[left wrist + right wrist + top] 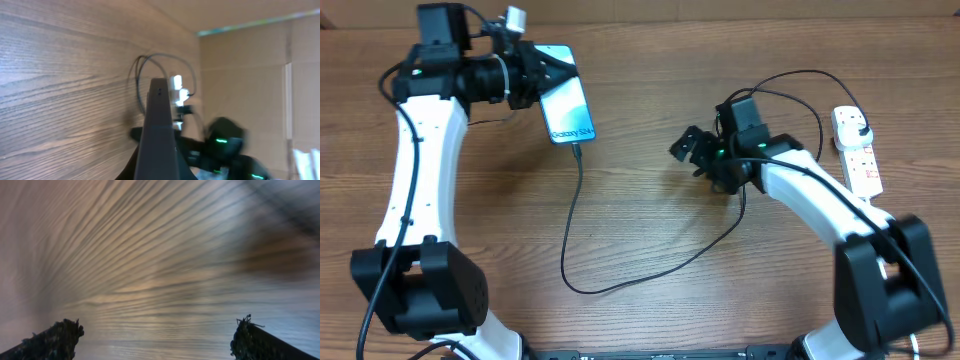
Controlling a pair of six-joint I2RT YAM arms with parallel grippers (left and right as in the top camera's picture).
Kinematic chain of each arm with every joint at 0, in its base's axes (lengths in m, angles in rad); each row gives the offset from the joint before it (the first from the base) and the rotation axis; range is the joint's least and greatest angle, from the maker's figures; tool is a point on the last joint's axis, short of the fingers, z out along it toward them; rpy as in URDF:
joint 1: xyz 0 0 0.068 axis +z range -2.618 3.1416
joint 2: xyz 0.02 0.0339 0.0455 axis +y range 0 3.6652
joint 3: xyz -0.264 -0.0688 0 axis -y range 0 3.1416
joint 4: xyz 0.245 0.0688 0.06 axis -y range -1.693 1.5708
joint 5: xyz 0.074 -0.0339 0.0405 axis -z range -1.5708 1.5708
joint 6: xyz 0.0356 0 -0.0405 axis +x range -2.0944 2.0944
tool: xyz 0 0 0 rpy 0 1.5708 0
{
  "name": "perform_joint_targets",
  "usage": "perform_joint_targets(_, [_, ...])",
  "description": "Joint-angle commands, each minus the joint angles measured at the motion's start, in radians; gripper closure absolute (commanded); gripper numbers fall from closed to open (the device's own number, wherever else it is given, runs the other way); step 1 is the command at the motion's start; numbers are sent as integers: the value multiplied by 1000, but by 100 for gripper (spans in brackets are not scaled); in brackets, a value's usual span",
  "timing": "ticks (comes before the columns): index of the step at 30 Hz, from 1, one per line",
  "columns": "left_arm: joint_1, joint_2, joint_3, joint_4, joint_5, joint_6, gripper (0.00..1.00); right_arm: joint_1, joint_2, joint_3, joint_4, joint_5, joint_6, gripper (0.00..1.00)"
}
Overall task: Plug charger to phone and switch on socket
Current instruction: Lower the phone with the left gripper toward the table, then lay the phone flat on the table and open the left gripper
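The robot's left gripper will release the phone on the bare wood [625, 160] between the phone end of the cable and the robot's right gripper.
The phone [566, 97] with a cyan-blue screen sits at the back left, held at its far end by my left gripper [538, 70], which is shut on it. In the left wrist view the phone's dark edge [159, 135] runs up the middle. The thin black charger cable [582, 215] is plugged into the phone's near end and loops across the table to a black plug [860, 132] in the white socket strip [858, 150] at the right. My right gripper [686, 147] is open and empty over bare wood [160, 330], between phone and socket.
The socket's white cord [850, 92] runs off toward the front right. The cable's loop lies across the table's middle, near my right arm [810, 190]. The wooden table's far edge is near the phone.
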Motion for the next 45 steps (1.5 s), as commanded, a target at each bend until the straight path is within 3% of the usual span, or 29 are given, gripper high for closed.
perform_joint_targets(1, [-53, 52, 11, -14, -68, 71, 96, -18, -133, 46, -48, 153, -80, 0])
perform_joint_targets(9, [-200, 241, 11, -4, -95, 71, 96, -17, -224, 46, -175, 312, -83, 0])
perform_joint_targets(18, [-246, 410, 11, -6, -137, 53, 96, -17, -224, 46, -200, 322, -82, 0])
perform_joint_targets(33, [-304, 426, 1, 6, -380, 51, 96, -17, -223, 46, -200, 322, -78, 0])
perform_joint_targets(45, [-328, 426, -4, 103, -518, -43, 96, -17, -222, 46, -208, 322, -78, 0])
